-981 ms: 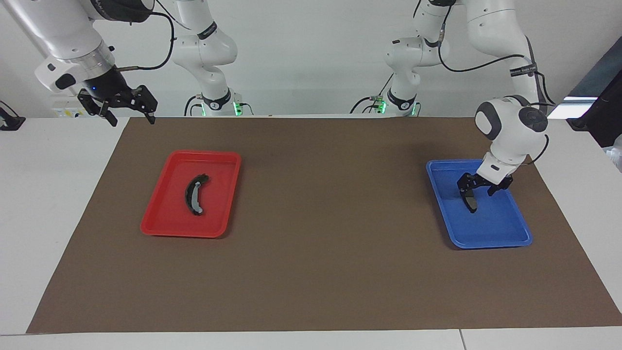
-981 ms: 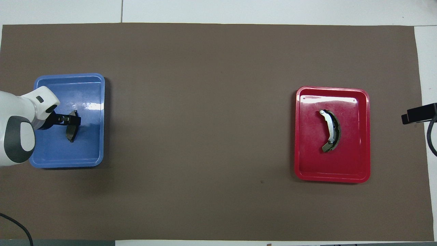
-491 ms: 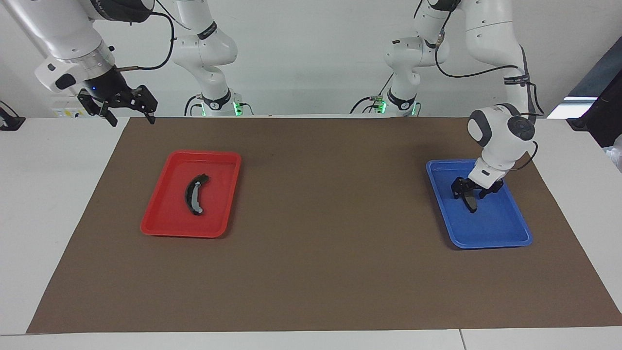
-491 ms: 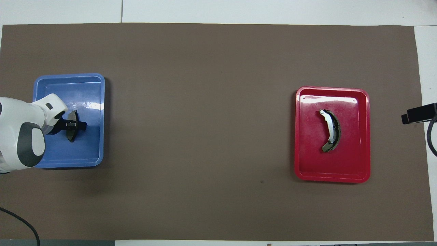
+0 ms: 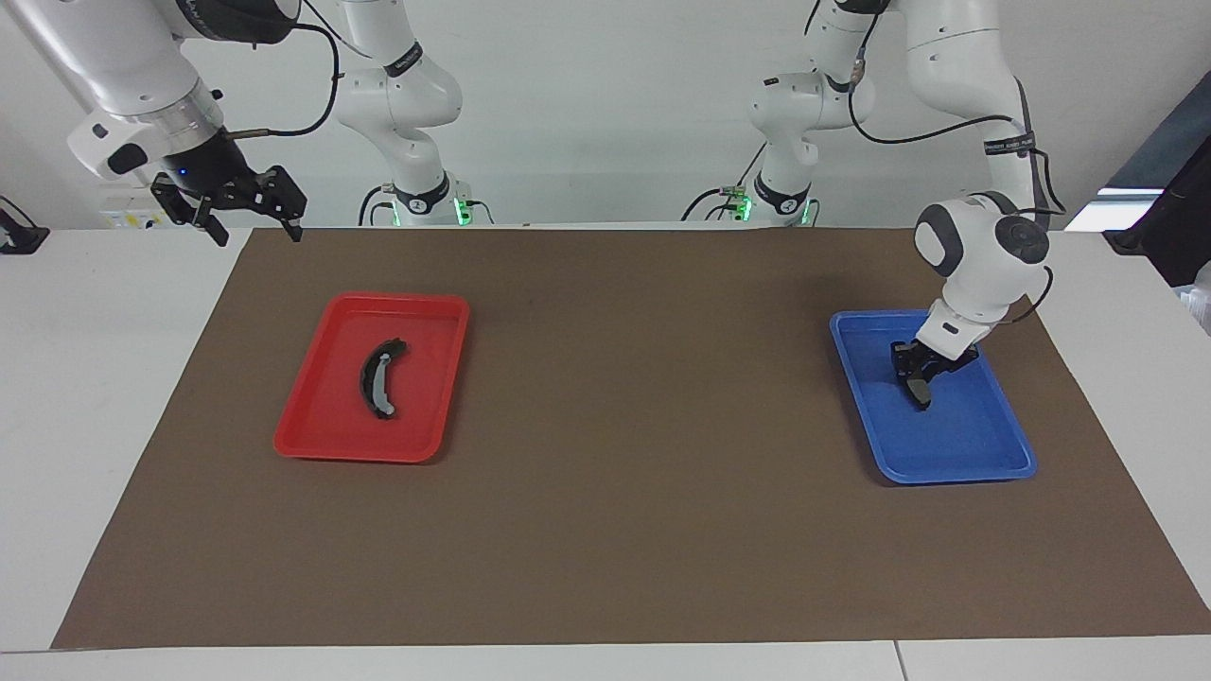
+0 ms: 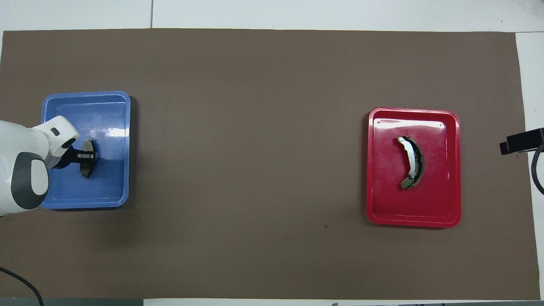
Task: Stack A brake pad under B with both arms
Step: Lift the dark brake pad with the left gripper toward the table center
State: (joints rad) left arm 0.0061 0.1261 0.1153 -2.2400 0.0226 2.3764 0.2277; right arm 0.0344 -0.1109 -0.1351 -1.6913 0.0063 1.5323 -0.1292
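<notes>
Next, my left gripper lets go of the A brake pad on the brown mat (image 6: 247, 160) between the blue tray and the red tray.
The A brake pad (image 5: 920, 395), small and dark grey, lies in the blue tray (image 5: 984, 463) at the left arm's end of the table. My left gripper (image 5: 921, 367) is down in that tray and shut on the pad's middle; in the overhead view the left gripper (image 6: 87, 156) crosses the pad (image 6: 86, 171). B (image 5: 380, 378), the black crescent with a light grey band, lies in the red tray (image 5: 312, 445) and also shows in the overhead view (image 6: 411, 162). My right gripper (image 5: 254, 210) waits open, raised over the middle of the mat's short edge beside the red tray.
A brown mat (image 5: 624, 473) covers the table between the two trays. The red tray (image 6: 457, 170) and blue tray (image 6: 119, 187) sit far apart at the two ends. The left arm's black cable (image 6: 21, 280) hangs over the mat's corner near the robots.
My left gripper has come down over the pad and its fingers have drawn together from wide open onto it. The pad has shifted slightly. The right arm has not moved.
</notes>
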